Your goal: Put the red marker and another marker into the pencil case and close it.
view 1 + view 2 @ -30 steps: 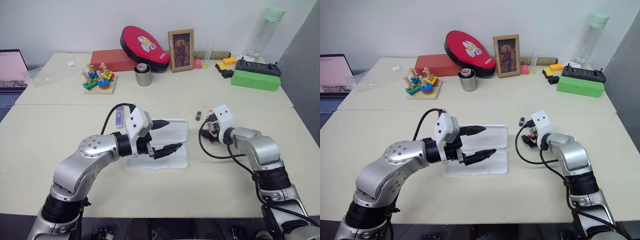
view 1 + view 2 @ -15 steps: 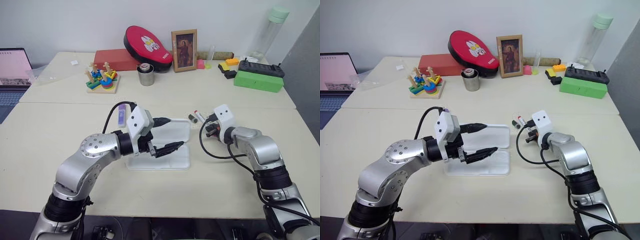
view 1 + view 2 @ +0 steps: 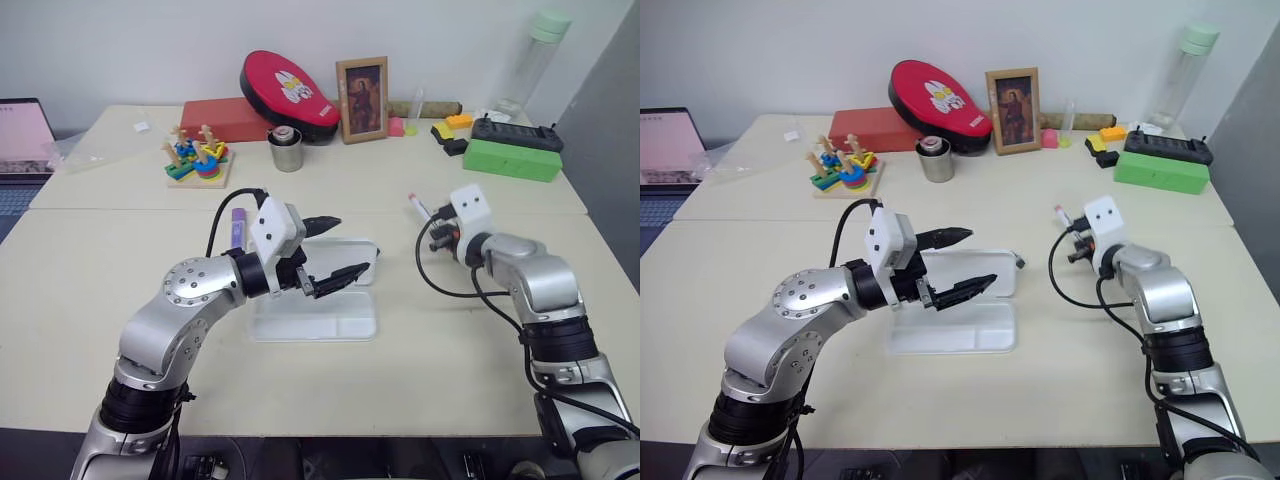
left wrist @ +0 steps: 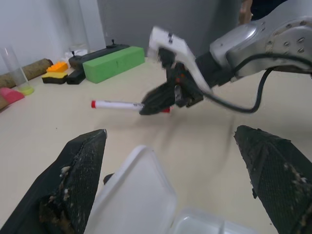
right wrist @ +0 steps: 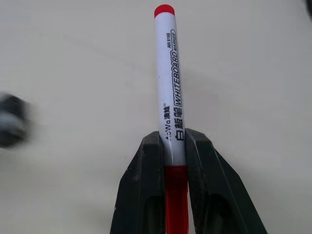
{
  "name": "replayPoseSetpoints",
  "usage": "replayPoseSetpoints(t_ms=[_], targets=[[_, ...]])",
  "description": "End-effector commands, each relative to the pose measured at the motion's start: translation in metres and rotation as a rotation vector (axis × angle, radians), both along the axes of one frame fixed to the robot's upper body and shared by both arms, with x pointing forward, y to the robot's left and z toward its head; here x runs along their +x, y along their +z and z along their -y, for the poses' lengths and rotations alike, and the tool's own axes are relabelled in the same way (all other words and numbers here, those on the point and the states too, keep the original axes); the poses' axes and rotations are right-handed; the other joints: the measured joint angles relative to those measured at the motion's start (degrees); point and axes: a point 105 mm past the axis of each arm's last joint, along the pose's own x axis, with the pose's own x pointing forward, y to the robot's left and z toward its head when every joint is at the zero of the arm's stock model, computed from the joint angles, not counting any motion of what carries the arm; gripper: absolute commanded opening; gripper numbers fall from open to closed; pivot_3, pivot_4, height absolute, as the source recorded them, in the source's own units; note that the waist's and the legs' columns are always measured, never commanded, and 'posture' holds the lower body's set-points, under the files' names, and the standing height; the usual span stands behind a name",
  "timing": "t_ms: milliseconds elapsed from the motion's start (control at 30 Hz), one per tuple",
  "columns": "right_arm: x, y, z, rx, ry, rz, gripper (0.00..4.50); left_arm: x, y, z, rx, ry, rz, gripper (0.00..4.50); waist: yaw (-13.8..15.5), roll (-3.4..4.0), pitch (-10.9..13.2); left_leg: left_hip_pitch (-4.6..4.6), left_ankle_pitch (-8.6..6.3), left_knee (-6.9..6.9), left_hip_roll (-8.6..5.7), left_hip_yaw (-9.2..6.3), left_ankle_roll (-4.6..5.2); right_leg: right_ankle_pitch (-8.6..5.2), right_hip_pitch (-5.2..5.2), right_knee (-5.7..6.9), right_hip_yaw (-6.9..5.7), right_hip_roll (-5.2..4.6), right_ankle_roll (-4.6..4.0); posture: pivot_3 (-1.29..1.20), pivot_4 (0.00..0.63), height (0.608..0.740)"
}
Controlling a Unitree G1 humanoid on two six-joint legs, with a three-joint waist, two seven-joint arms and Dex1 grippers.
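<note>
The red marker will go down from my right gripper into the pencil case's front tray point(image 3: 303, 298), close along the hinge. The marker is now held above the table.
My right gripper point(image 3: 432, 222) is shut on the red marker point(image 5: 169, 87), a white barrel with red ends, and holds it above the table, right of the pencil case. Both black fingers point(image 5: 146, 195) clamp the barrel near one red end, and the other end point(image 3: 412, 200) sticks out up and to the left. The white pencil case point(image 3: 312, 318) lies open at the table's middle with its lid point(image 4: 139, 195) raised. My left gripper point(image 3: 350, 246) hovers open just above the case. The purple marker point(image 3: 239, 228) lies on the table left of the case, behind my left arm.
A green box point(image 3: 511, 159) and a black device point(image 3: 515, 134) sit at the back right beside a tall bottle point(image 3: 535, 60). Along the back stand a photo frame point(image 3: 362, 86), a red pad point(image 3: 290, 82), a metal cup point(image 3: 285, 149) and a stacking toy point(image 3: 199, 160).
My right gripper has shut on the red marker and lifted it off the table. The left arm rose slightly and stays open over the case.
</note>
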Motion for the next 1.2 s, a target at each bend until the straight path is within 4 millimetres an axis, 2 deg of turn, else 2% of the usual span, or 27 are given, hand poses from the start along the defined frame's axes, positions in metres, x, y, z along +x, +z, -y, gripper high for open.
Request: replayPoseSetpoints(t_ms=[33, 100, 167, 267, 300, 400, 467, 533, 600, 800, 1033, 1100, 1200], targets=[[-0.038, 0.051, -0.044, 0.04, 0.364, 0.176, 0.26, -0.01, 0.015, -0.027, 0.006, 0.051, 0.026, 4.5, -0.46, 0.01, 0.01, -0.01, 0.0, -0.01, 0.0, 0.0, 0.0, 0.0, 0.0, -0.01, 0.0, 0.0, 0.0, 0.0, 0.15, 0.74], [-0.058, 0.055, -0.059, 0.011, 0.517, 0.187, 0.26, -0.02, 0.016, -0.041, 0.031, 0.063, 0.0, 4.5, -0.63, 0.02, 0.02, -0.04, -0.01, -0.06, 0.0, 0.0, 0.01, 0.0, -0.01, -0.11, 0.0, 0.0, 0.0, 0.0, 0.15, 0.74], [-0.067, 0.052, -0.07, -0.019, 0.598, 0.173, 0.26, -0.031, 0.015, -0.055, 0.043, 0.074, -0.048, 4.5, -0.6, 0.02, 0.02, -0.07, -0.02, -0.08, 0.0, -0.01, 0.02, 0.0, 0.02, -0.23, -0.02, 0.0, 0.0, 0.0, 0.15, 0.74], [-0.081, 0.037, -0.086, -0.109, 0.719, 0.122, 0.26, -0.043, 0.008, -0.081, 0.07, 0.143, -0.109, 4.5, -0.56, 0.02, 0.02, -0.04, -0.03, -0.07, 0.0, 0.0, 0.05, 0.0, 0.08, -0.27, -0.02, -0.01, 0.0, 0.0, 0.15, 0.74], [-0.083, 0.03, -0.093, -0.141, 0.753, 0.106, 0.26, -0.048, -0.002, -0.091, 0.108, 0.171, -0.139, 4.5, -0.51, 0.04, 0.03, -0.03, -0.03, -0.06, 0.01, -0.01, 0.05, 0.0, 0.07, -0.26, -0.02, -0.01, 0.0, 0.0, 0.15, 0.74], [-0.085, 0.011, -0.108, -0.227, 0.808, 0.094, 0.26, -0.062, -0.023, -0.108, 0.185, 0.214, -0.198, 4.5, -0.53, 0.06, 0.04, -0.02, -0.03, -0.07, 0.02, 0.02, 0.05, 0.0, 0.05, -0.26, 0.01, -0.01, 0.0, 0.0, 0.15, 0.74], [-0.083, -0.009, -0.117, -0.306, 0.829, 0.078, 0.26, -0.066, -0.027, -0.116, 0.214, 0.246, -0.2, 4.5, -0.48, 0.06, 0.04, -0.03, -0.03, -0.08, 0.02, 0.01, 0.05, 0.0, 0.02, -0.27, -0.01, 0.0, -0.01, 0.0, 0.15, 0.74], [-0.084, -0.029, -0.125, -0.375, 0.864, 0.06, 0.26, -0.068, -0.026, -0.12, 0.221, 0.273, -0.195, 4.5, -0.13, 0.01, 0.01, -0.04, -0.03, -0.08, 0.02, 0.01, 0.04, 0.0, 0.02, -0.28, -0.02, 0.0, -0.01, 0.0, 0.15, 0.74], [-0.085, -0.038, -0.131, -0.388, 0.88, 0.051, 0.26, -0.071, -0.028, -0.122, 0.227, 0.284, -0.199, 4.5, 0.1, 0.01, 0.01, -0.03, -0.03, -0.07, 0.02, 0.0, 0.04, 0.0, 0.04, -0.33, -0.04, 0.0, -0.01, 0.0, 0.15, 0.74], [-0.084, -0.052, -0.136, -0.415, 0.903, 0.042, 0.26, -0.075, -0.03, -0.118, 0.222, 0.287, -0.202, 4.5, 0.91, 0.01, 0.01, -0.05, -0.03, -0.08, 0.02, 0.0, 0.04, 0.01, 0.03, -0.33, -0.03, -0.01, -0.02, 0.0, 0.15, 0.74], [-0.078, -0.058, -0.136, -0.424, 0.897, 0.034, 0.26, -0.074, -0.027, -0.112, 0.213, 0.274, -0.197, 4.5, 0.91, 0.01, 0.01, -0.04, -0.03, -0.08, 0.02, 0.01, 0.04, 0.01, 0.04, -0.33, -0.03, 0.0, -0.02, 0.0, 0.15, 0.74], [-0.078, -0.059, -0.135, -0.426, 0.898, 0.033, 0.96, -0.073, -0.026, -0.112, 0.21, 0.271, -0.196, 4.5, 0.91, 0.01, 0.01, -0.04, -0.03, -0.08, 0.02, 0.0, 0.04, 0.01, 0.04, -0.33, -0.03, 0.0, -0.02, 0.0, 0.15, 0.74], [-0.082, -0.052, -0.135, -0.394, 0.92, 0.042, 1.78, -0.071, -0.026, -0.111, 0.203, 0.268, -0.197, 4.5, 0.91, 0.01, 0.01, -0.04, -0.03, -0.08, 0.02, 0.0, 0.04, 0.01, 0.04, -0.33, -0.03, 0.0, -0.01, 0.0, 0.15, 0.74]])
